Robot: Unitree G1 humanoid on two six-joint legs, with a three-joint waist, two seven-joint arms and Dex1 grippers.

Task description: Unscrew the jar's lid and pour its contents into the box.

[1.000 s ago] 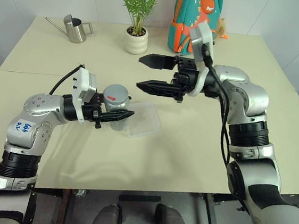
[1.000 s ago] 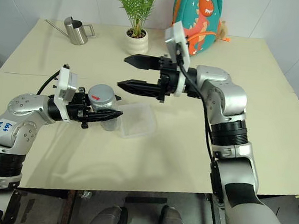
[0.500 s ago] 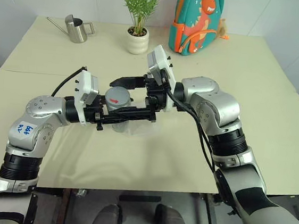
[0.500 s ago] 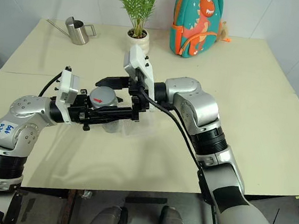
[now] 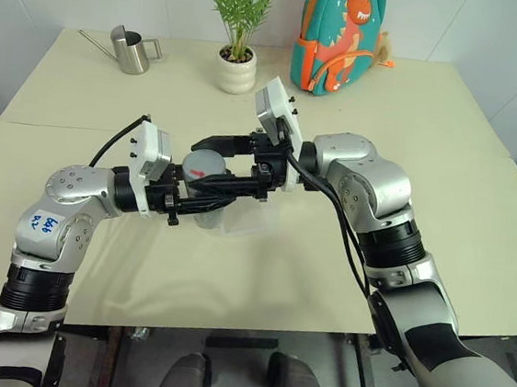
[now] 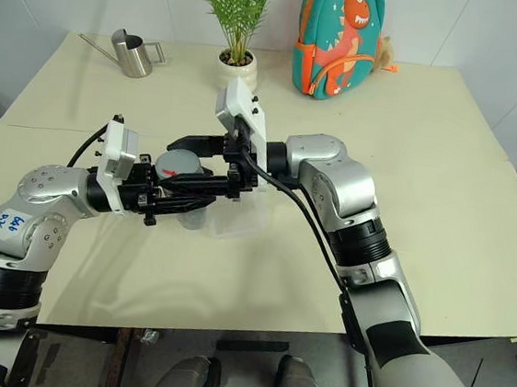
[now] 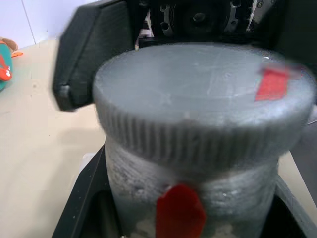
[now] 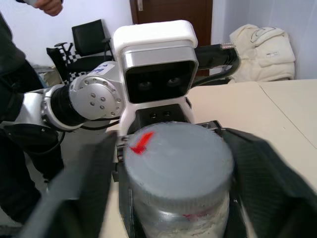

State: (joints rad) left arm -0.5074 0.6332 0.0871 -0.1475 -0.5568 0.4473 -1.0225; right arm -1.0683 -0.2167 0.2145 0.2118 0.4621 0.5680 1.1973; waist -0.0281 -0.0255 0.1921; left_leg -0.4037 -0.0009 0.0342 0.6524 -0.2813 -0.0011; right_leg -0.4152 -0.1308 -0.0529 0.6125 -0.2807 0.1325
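My right gripper is going to release the grey lid on the open table [image 5: 361, 192] in front of the teal backpack. The lid still sits on the jar.
The jar [image 5: 203, 214] is held upright just above the table, with my left gripper [image 5: 206, 199] shut on its silvery body. Its grey lid [image 5: 203, 164] with a red mark sits on top. Reaching in from the right, my right gripper [image 5: 212, 163] is closing around the lid, one black finger at each side. The left wrist view looks at the jar [image 7: 198, 198] and the ribbed lid [image 7: 198, 99] from close up. In the right wrist view, the lid [image 8: 178, 158] sits between blurred fingers. The clear box [image 5: 258, 214] lies on the table just right of the jar, partly hidden. The contents are hidden.
A steel watering can [image 5: 130, 49], a potted plant [image 5: 237, 62] and a teal dinosaur backpack [image 5: 342, 36] stand along the table's far edge. A seam crosses the table [image 5: 54, 117] on the left. A person [image 8: 12, 69] stands at the table's near side.
My right gripper swung left and down from above the box to the jar's top, then its fingers began to close around the lid. The left gripper and jar stayed in place.
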